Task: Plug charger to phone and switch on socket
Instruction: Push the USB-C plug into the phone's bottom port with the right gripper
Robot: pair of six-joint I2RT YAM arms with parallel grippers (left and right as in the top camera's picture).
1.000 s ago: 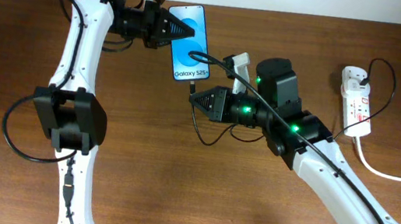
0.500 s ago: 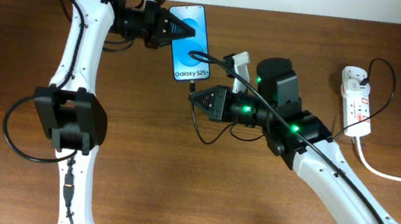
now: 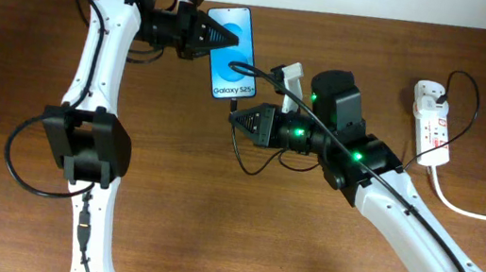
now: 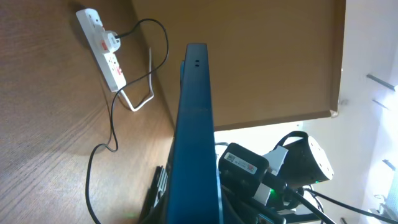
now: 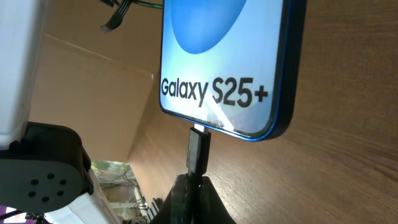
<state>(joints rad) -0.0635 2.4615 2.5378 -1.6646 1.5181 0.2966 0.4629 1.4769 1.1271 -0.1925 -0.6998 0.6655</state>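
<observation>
My left gripper should set the phone down and let go of it on the table (image 3: 226, 115) next to the fingertips of my right gripper.
The phone (image 3: 233, 54) is held in the air near the table's far edge, screen lit blue with "Galaxy S25+"; it also shows in the right wrist view (image 5: 227, 62) and edge-on in the left wrist view (image 4: 194, 137). My left gripper (image 3: 208, 34) is shut on the phone's upper left side. My right gripper (image 3: 238, 118) is shut on the charger's small black plug (image 5: 199, 149), whose tip touches the phone's bottom edge. The thin black charger cable (image 3: 254, 161) loops back past the right arm. The white socket (image 3: 432, 120) lies at the far right, also in the left wrist view (image 4: 102, 46).
A thick white cord (image 3: 471, 211) runs from the socket off the right edge. A white adapter (image 3: 430, 91) sits in the socket's far end. The left arm's elbow (image 3: 85, 142) stands at the left.
The left gripper and the phone have shifted a few pixels to the right. The right gripper holds its place with the plug at the phone's bottom edge.
</observation>
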